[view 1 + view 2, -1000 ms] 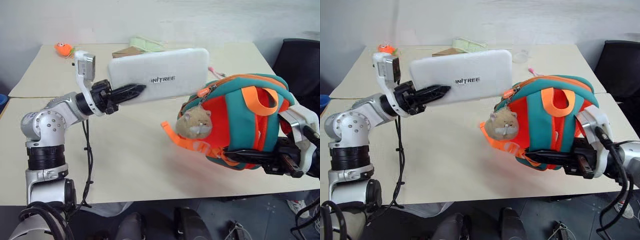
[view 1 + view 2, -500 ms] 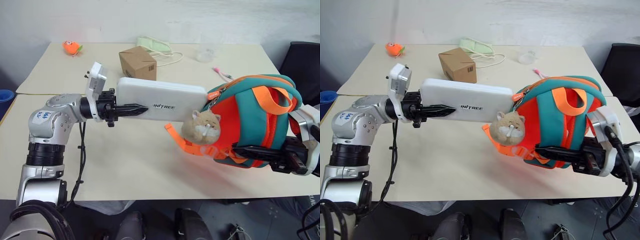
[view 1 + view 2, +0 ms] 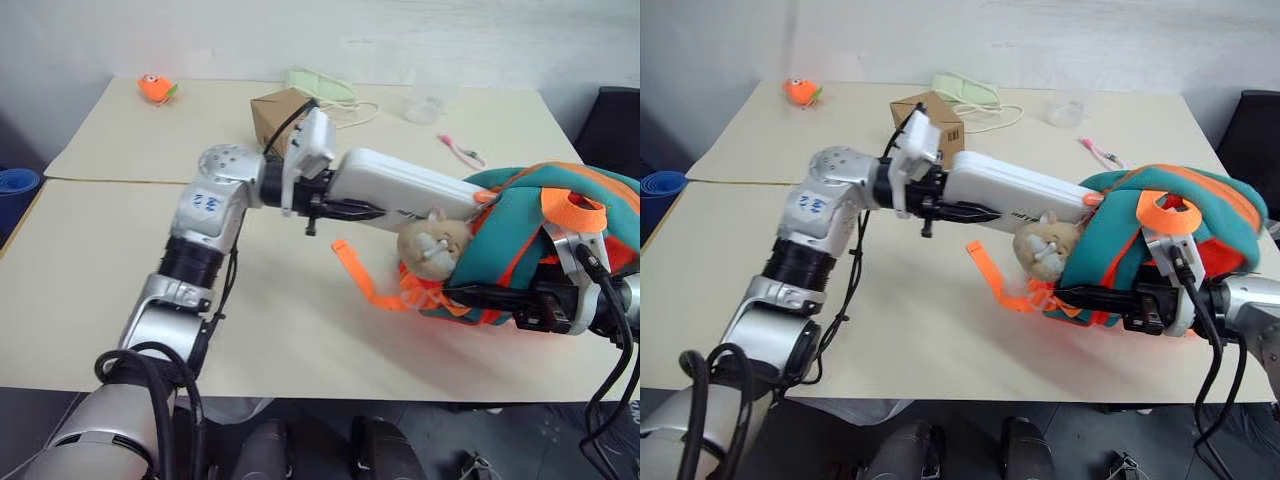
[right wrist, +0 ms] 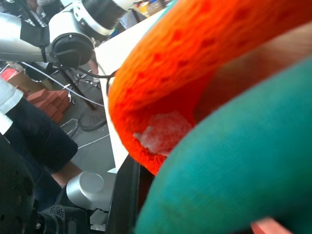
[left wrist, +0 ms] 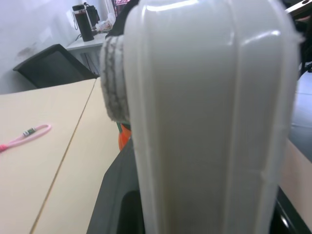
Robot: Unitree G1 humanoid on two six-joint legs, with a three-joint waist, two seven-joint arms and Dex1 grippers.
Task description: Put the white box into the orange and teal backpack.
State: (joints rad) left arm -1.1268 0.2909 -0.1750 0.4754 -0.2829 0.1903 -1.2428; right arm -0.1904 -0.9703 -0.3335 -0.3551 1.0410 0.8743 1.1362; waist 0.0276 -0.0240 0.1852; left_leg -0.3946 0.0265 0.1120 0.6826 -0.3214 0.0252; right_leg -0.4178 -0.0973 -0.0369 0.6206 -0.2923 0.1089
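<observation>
Next, my left gripper lets go of the white box past the teal rim, deep inside the orange and teal backpack [image 3: 510, 215].
The white box [image 3: 400, 190] is a long flat case held above the table, running from my left gripper [image 3: 345, 208] toward the right. My left gripper is shut on its near end. Its far end meets the mouth of the orange and teal backpack [image 3: 530, 235], where the teal rim and the beige plush animal [image 3: 435, 238] hide it. My right gripper [image 3: 480, 297] is shut on the backpack's lower edge and holds it off the table. The box [image 5: 209, 122] looms close in the left wrist view. Orange and teal fabric of the backpack [image 4: 204, 73] shows in the right wrist view.
A brown cardboard box [image 3: 272, 108], a green cloth [image 3: 325, 85], a clear cup [image 3: 425, 108] and a pink item [image 3: 460, 150] lie at the table's far side. An orange toy [image 3: 155, 88] sits far left. A black chair [image 3: 615, 115] stands at the right.
My left arm carried the white box to the right and rolled it more onto its edge. Its far end went from clear of the backpack to the backpack's mouth. The head camera also shifted.
</observation>
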